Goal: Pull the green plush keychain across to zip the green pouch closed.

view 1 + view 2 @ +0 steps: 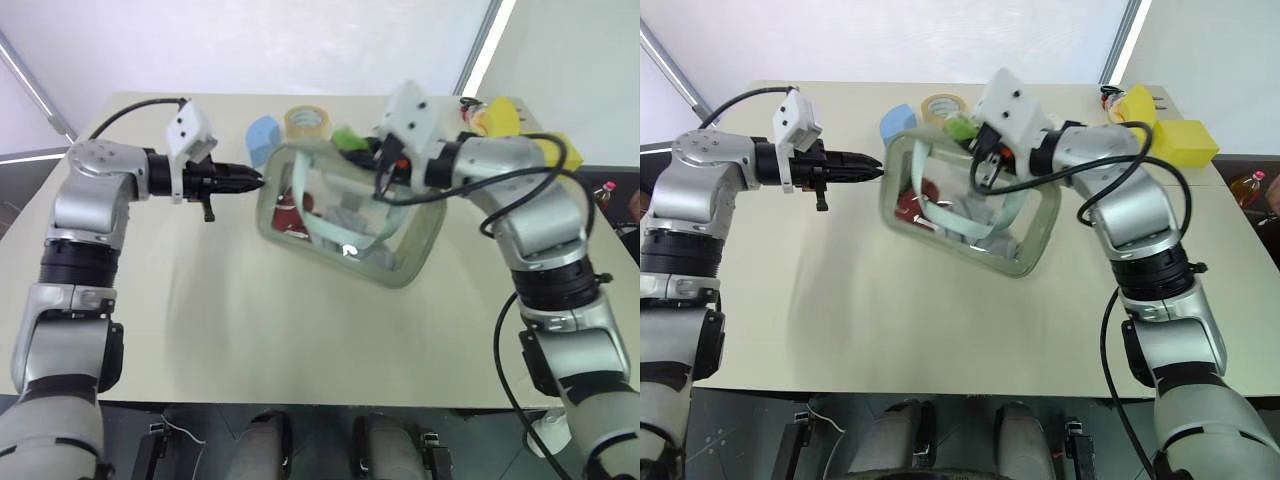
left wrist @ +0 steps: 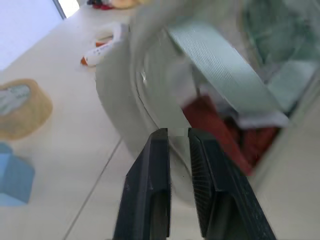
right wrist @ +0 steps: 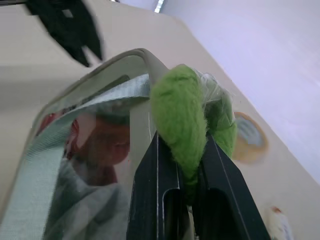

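Observation:
The green pouch slants as my right gripper pulls the keychain, so first my left gripper pinches and steadies the pouch's loose end (image 1: 272,205).
The green pouch (image 1: 400,238) stands in the middle of the table, its clear window side and mint strap facing me. At its top far edge sits the green plush keychain (image 3: 177,115), and my right gripper (image 3: 182,142) is shut on that fuzzy pad. From the left, my left gripper (image 1: 252,180) points level at the pouch's left rim with its tips right at the fabric. In the left wrist view its fingers (image 2: 160,165) stand a little apart with nothing between them, and the pouch (image 2: 150,75) lies just beyond. The zipper is hidden behind the rim and the grippers.
Behind the pouch are a tape roll (image 1: 307,120) and a light-blue sponge block (image 1: 262,135). Yellow sponge blocks (image 1: 560,150) lie at the far right corner. A bottle (image 1: 605,190) stands off the right edge. The table (image 1: 200,320) is bare in front.

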Tool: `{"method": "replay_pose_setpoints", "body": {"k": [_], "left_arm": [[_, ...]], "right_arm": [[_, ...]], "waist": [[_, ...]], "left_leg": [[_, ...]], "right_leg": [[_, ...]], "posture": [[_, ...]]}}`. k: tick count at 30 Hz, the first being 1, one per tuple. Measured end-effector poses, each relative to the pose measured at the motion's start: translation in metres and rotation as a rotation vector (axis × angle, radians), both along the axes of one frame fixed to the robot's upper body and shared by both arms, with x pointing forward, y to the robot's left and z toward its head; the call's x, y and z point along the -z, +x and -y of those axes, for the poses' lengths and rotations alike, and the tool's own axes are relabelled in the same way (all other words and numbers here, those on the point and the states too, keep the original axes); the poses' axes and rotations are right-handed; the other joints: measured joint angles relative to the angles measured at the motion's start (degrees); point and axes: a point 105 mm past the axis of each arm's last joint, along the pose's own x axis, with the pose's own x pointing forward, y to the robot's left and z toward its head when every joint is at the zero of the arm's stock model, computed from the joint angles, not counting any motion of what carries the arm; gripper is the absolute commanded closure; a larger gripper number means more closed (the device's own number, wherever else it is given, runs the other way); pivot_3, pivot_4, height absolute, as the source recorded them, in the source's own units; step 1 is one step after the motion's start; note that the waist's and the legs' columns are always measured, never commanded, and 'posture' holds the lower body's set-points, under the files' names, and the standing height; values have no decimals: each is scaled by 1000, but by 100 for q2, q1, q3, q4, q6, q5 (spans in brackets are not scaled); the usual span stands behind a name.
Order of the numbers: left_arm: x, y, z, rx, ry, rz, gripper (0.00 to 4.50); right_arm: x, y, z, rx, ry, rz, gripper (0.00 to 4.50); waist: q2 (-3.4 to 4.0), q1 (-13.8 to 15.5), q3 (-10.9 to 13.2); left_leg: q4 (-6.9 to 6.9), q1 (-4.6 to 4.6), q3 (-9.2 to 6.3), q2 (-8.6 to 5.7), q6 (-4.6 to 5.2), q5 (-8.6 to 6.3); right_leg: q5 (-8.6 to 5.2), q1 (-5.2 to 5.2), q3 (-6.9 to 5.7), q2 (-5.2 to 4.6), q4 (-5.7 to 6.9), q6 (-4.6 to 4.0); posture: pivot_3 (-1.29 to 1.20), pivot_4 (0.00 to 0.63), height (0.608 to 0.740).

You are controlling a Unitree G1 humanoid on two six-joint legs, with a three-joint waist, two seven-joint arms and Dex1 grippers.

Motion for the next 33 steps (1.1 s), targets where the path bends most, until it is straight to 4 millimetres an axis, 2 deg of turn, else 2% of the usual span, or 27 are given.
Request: {"method": "replay_pose_setpoints", "body": {"k": [5, 12, 17, 19, 21, 27, 33], "left_arm": [[-10, -2, -23, -63, -1, 4, 29], [-12, -4, -31, -86, 16, 8, 29], [12, -15, -19, -32, 33, -47, 29], [29, -18, -15, -19, 50, -78, 560], [40, -16, -13, -32, 52, -101, 1358], [37, -11, -12, -53, 40, -89, 4388], [33, -8, -11, -66, 23, -101, 4450]], "right_arm": [[11, -12, -27, -135, -34, 26, 4500], [15, -12, -35, -194, -45, 56, 4500], [17, -13, -39, -211, -38, 53, 4500], [17, -13, -40, -211, -40, 54, 4500], [17, -13, -40, -210, -42, 56, 4500], [18, -12, -40, -201, -47, 60, 4500], [18, -12, -40, -196, -53, 82, 4500]], "waist": [[0, -15, 0], [-1, 6, 0], [-1, -12, 0], [0, -12, 0], [-1, -3, 0], [-1, 0, 0], [-1, -2, 0]], "left_leg": [[0, 0, -2, 1, -1, 1], [3, 0, -5, 0, -4, 2], [1, 1, -6, 2, -6, 4], [1, 2, -5, 2, -7, 4], [1, 2, -5, 2, -7, 4], [1, 2, -4, 1, -7, 4], [1, 2, -4, 1, -7, 4]], "right_leg": [[0, -1, -1, 1, 1, 0], [0, 5, -4, 0, 1, 0], [0, 3, -4, 1, 2, 0], [0, 3, -4, 0, 3, 0], [0, 3, -4, 1, 3, 0], [0, 3, -4, 0, 3, 0], [0, 3, -4, 0, 3, 0]], "posture": [[0, 150, 740], [0, 150, 740], [0, 150, 740], [0, 150, 740], [0, 150, 740], [0, 150, 740], [0, 150, 740]]}}
